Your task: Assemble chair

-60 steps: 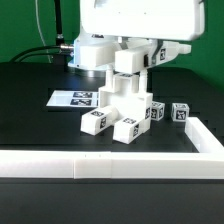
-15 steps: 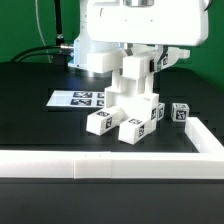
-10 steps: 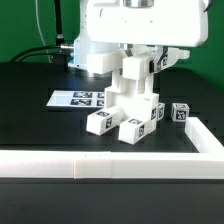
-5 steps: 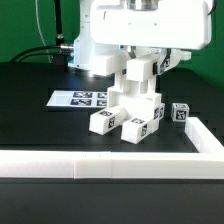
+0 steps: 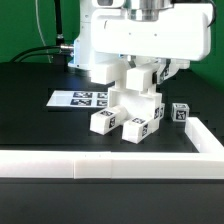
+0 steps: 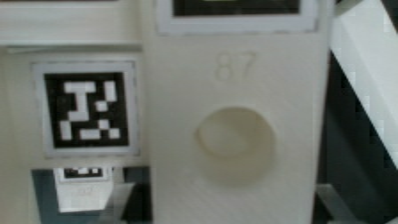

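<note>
My gripper should release the chair on the black table [image 5: 109, 128], setting it free just a short way behind the white border rail at the front.
The chair [image 5: 132, 112] stands partly joined on the black table: a stack of white tagged blocks with two leg cubes at the front. Its upright panel [image 5: 138, 82] rises from the top of the stack. My gripper [image 5: 140, 74] comes down from the large white hand and is shut on that top part, with a dark finger on each side. In the wrist view the top part [image 6: 231, 130] fills the middle, with an embossed number and a round dimple. A black-and-white tag [image 6: 86, 108] sits beside it. The fingertips show at the bottom.
A loose tagged cube [image 5: 180, 113] lies on the exterior view's right of the chair. The marker board [image 5: 74, 98] lies flat behind it on the left. The white border rail [image 5: 100, 163] runs along the front and turns back at the right side [image 5: 206, 136].
The white hand has come lower over the chair and has brought the held top part down with it. The chair has shifted slightly to the exterior view's right. The grip is unchanged.
</note>
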{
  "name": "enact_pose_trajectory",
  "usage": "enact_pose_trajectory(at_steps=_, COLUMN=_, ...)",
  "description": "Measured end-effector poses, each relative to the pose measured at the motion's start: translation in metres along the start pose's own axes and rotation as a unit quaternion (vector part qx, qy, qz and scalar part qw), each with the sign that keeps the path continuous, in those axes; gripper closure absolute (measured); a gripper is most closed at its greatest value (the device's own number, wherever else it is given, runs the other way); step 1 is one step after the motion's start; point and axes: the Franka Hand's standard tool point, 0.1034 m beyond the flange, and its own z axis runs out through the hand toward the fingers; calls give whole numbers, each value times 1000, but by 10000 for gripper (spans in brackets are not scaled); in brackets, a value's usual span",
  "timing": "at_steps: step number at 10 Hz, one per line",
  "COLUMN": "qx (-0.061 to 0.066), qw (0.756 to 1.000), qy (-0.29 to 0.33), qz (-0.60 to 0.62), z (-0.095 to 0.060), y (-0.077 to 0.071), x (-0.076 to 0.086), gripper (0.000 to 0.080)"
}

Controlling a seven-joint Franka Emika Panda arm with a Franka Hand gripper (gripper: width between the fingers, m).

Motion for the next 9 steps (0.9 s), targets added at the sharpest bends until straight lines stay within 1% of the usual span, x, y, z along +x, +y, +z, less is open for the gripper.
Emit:
enact_pose_trajectory(at_steps=2, qx=-3, qw=1000, qy=-1, qz=-19, z=5, y=6, x=4, gripper=515)
enact_pose_trajectory(at_steps=4, qx=-5, qw=999, qy=-1, qz=-36, z=11, y=11, x=15, gripper=515)
enact_pose_trajectory(at_steps=6, qx=-7, qw=999, qy=0, qz=-47, z=16, y=12, x=21, gripper=515)
enact_pose_trajectory(at_steps=9, qx=-5, qw=998, qy=5, qz=-63, z=15, y=10, x=30, gripper=515)
